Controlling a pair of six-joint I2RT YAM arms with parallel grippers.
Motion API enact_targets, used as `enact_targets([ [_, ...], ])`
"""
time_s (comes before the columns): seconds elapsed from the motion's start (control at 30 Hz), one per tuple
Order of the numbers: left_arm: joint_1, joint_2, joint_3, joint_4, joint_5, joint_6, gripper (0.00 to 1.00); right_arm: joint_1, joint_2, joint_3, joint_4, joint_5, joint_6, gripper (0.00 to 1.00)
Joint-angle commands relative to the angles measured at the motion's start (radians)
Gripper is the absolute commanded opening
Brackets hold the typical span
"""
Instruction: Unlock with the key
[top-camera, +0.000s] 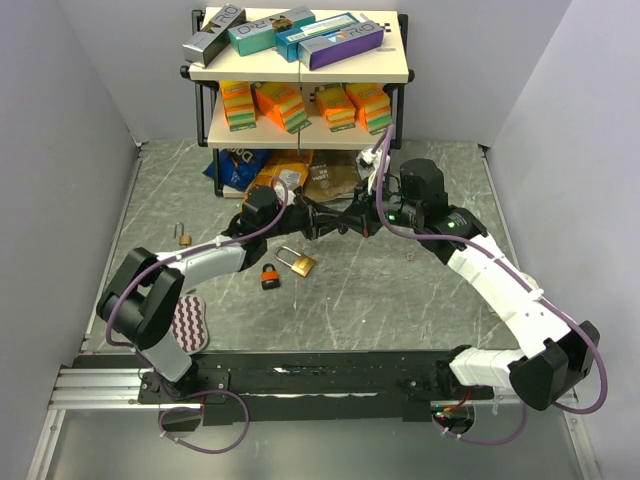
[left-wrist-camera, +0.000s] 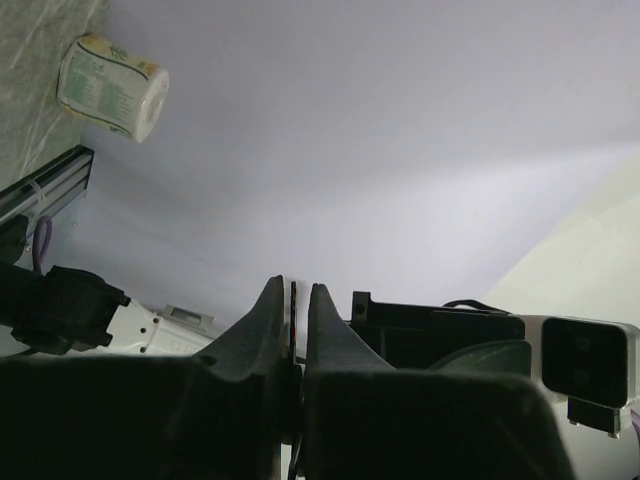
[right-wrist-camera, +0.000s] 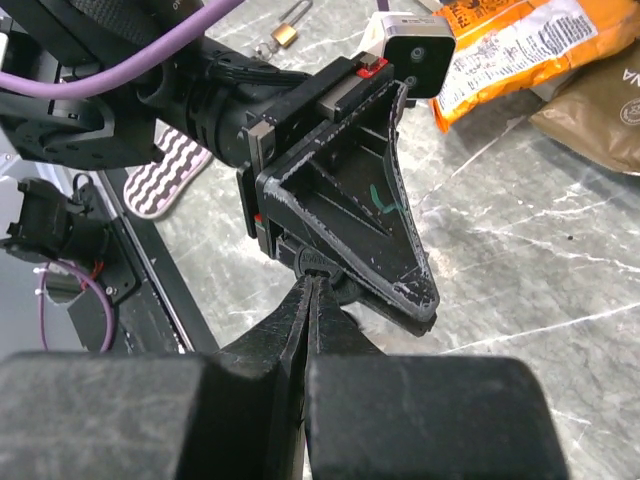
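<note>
My right gripper is pinching only the edge of the key's black head. It should open, turn and grip the head (right-wrist-camera: 343, 289) from a different angle.
My left gripper (top-camera: 322, 222) and right gripper (top-camera: 342, 222) meet tip to tip above the middle of the table. In the left wrist view the left gripper (left-wrist-camera: 293, 290) is shut on a thin dark key (left-wrist-camera: 294, 305), seen edge-on. In the right wrist view the right gripper (right-wrist-camera: 312, 282) is shut with its tips against the key's round black head (right-wrist-camera: 325, 263), which sticks out under the left gripper's fingers (right-wrist-camera: 370, 200). A brass padlock (top-camera: 297, 261) and an orange-and-black padlock (top-camera: 270, 277) lie on the table below the grippers. A small padlock (top-camera: 184, 237) lies to the left.
A two-level shelf (top-camera: 300, 68) with boxes and sponges stands at the back. Snack bags (top-camera: 290, 172) lie under it, behind the grippers. A purple-and-white pad with a wavy pattern (top-camera: 188, 325) lies near the left arm's base. The walls close in on the left and right.
</note>
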Motion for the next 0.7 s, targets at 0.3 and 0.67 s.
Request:
enact_targets([
  [0.3,0.033,0.032,0.262,-0.339,0.025,0.472,0.01,-0.009,-0.028,0.063,-0.021,0.025,0.096,0.65],
  [0.67,0.033,-0.058,0.302,-0.401,-0.048,0.806,0.01,-0.163,0.0,0.047,0.08,-0.164,0.371,0.74],
])
